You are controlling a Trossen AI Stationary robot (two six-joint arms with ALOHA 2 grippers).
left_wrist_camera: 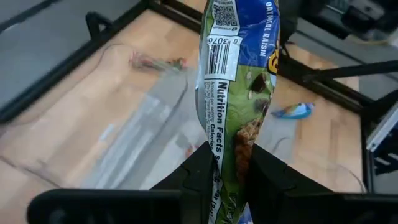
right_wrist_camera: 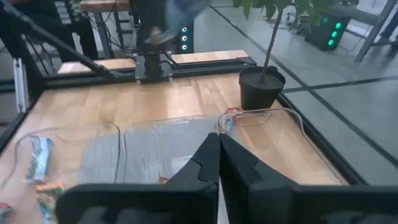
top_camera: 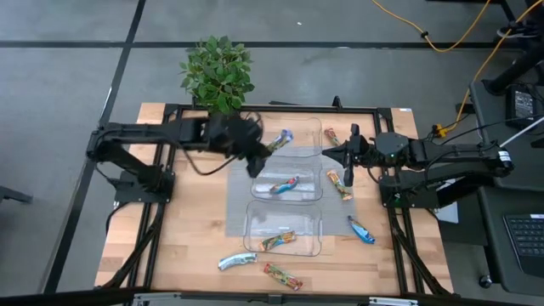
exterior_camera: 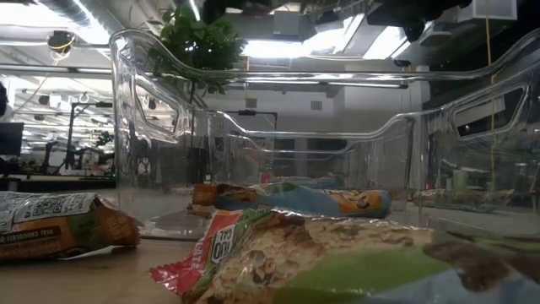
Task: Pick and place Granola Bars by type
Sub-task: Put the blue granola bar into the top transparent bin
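Note:
Next, I release the blue-green bar from my left gripper in the far clear tray (top_camera: pixel 285 152) (left_wrist_camera: pixel 132 147), along the side that is next to the middle tray. The blue-green bar is still above that far tray.
My left gripper (top_camera: pixel 263 150) is shut on a blue-green wrapped granola bar (top_camera: pixel 280 139) above the far clear tray (top_camera: pixel 308 127). The bar fills the left wrist view (left_wrist_camera: pixel 239 74). The middle tray (top_camera: pixel 313 194) has one bar (top_camera: pixel 286 184) lying in it, and the near tray (top_camera: pixel 313 246) has another (top_camera: pixel 277 240). Loose bars lie flat on the table: a red one (top_camera: pixel 330 136), an orange one (top_camera: pixel 340 184), a blue one (top_camera: pixel 361 229), a silver-blue one (top_camera: pixel 236 260) and a red one (top_camera: pixel 282 275). My right gripper (top_camera: pixel 327 155) is shut, right of the trays, and touches nothing. My left gripper pinches the blue-green bar between its two fingers (left_wrist_camera: pixel 202 171) near one end of the wrapper (left_wrist_camera: pixel 229 155). It comes from the table's left. The rest of the bar sticks out past the fingertips, lifted clear over the far tray.
A potted plant (top_camera: pixel 218 75) stands at the table's far edge behind the left arm. A grey mat (top_camera: pixel 238 204) lies under the trays. In the low view, bars (exterior_camera: pixel 59 221) and the near tray's wall (exterior_camera: pixel 152 127) fill the foreground. Bare wood (top_camera: pixel 191 229) shows left of the trays.

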